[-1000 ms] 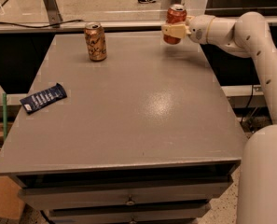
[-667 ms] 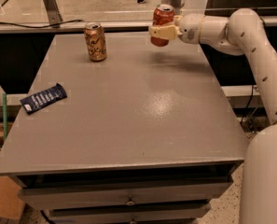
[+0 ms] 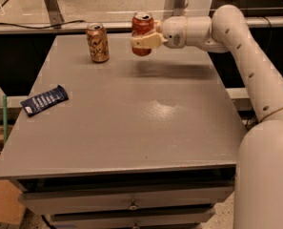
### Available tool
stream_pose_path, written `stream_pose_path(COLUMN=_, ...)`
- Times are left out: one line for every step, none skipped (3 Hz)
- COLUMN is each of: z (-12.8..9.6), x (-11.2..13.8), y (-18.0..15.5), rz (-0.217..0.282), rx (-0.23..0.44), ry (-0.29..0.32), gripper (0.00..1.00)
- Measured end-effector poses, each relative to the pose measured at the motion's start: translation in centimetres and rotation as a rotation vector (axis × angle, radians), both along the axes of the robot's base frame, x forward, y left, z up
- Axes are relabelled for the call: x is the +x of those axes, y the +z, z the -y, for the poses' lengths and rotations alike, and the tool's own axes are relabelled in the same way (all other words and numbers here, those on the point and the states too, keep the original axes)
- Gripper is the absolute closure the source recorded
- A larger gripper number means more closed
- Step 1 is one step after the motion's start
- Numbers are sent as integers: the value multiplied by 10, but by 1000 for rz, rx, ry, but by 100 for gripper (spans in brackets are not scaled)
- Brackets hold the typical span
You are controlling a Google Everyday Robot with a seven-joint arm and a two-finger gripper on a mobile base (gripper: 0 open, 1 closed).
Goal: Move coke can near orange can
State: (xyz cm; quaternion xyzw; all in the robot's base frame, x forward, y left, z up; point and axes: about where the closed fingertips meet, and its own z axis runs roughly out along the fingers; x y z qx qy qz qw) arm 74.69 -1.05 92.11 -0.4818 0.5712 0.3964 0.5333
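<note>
Next, I let go of the coke can upright on the grey table, snug (image 3: 120, 60) against the side of the orange can that faces my arm.
The coke can (image 3: 142, 28), red with a silver top, is held upright in my gripper (image 3: 144, 40), a little above the far part of the grey table (image 3: 131, 123). The gripper is shut on the can, its cream fingers (image 3: 146, 41) across the can's lower front. The orange can (image 3: 97, 43), golden-orange with dark lettering, stands upright on the table at the far left. The coke can hangs to the right of the orange can, with a gap of about one can's width between them. My white arm (image 3: 227, 27) reaches in from the right.
A dark blue packet (image 3: 45, 99) lies flat near the table's left edge. A metal rail (image 3: 84, 26) runs behind the table's far edge. Drawers (image 3: 131, 199) sit under the table's front. A cardboard box (image 3: 5, 204) is on the floor at the lower left.
My gripper has carried the coke can leftwards along the far side of the table, from near the right edge to close beside the orange can. The orange can and packet have not moved.
</note>
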Motion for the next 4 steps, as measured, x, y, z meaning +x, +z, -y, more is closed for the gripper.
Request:
stream_pose_path(z=-29, x=4, y=-8, rz=40, rx=-53, ry=38, gripper=100)
stream_pose_path(z=-47, x=22, y=-19, rz=55, rx=-96, ry=12, gripper=100)
stream_pose_path(z=-53, x=43, y=-33, rz=45, rx=-126, ry=-46, gripper=100)
stream_pose_path(z=-62, x=54, y=-38, rz=23, rx=-126, ry=-86, gripper=100)
